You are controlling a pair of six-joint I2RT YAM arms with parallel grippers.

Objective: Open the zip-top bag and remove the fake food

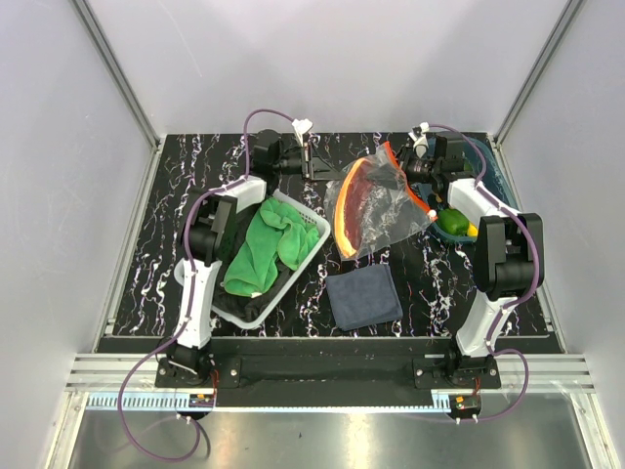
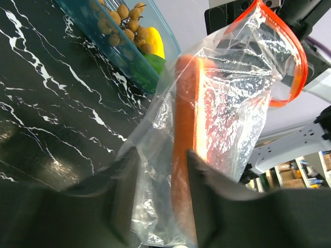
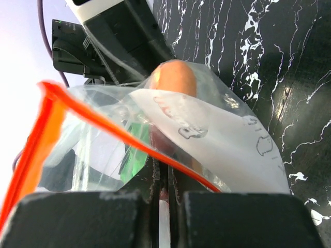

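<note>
My right gripper needs to let go of the orange piece in the blue tray [image 1: 468, 186], next to the brown balls.
The clear zip-top bag [image 1: 376, 205] with its orange-red zip strip [image 3: 103, 121] hangs above the table between my two grippers. My left gripper [image 1: 320, 168] is open near one edge of it; in the left wrist view [image 2: 163, 165] plastic and an orange piece inside the bag show between the fingers. My right gripper [image 1: 418, 168] is shut on the orange-red piece inside the bag, jaws pinched tight [image 3: 166, 181]. The mouth is pulled open. An orange piece [image 3: 176, 77] shows inside the bag. Fake food lies in the blue tray [image 2: 98, 28]: brown balls [image 2: 121, 23], a yellow piece [image 2: 154, 41], a green piece [image 1: 451, 221].
A white basket [image 1: 305, 213] holding a green cloth [image 1: 266, 244] and a black cloth stands left of centre. A dark blue cloth [image 1: 363, 296] lies flat near the front. The blue tray [image 1: 493, 176] sits at the back right under the right arm.
</note>
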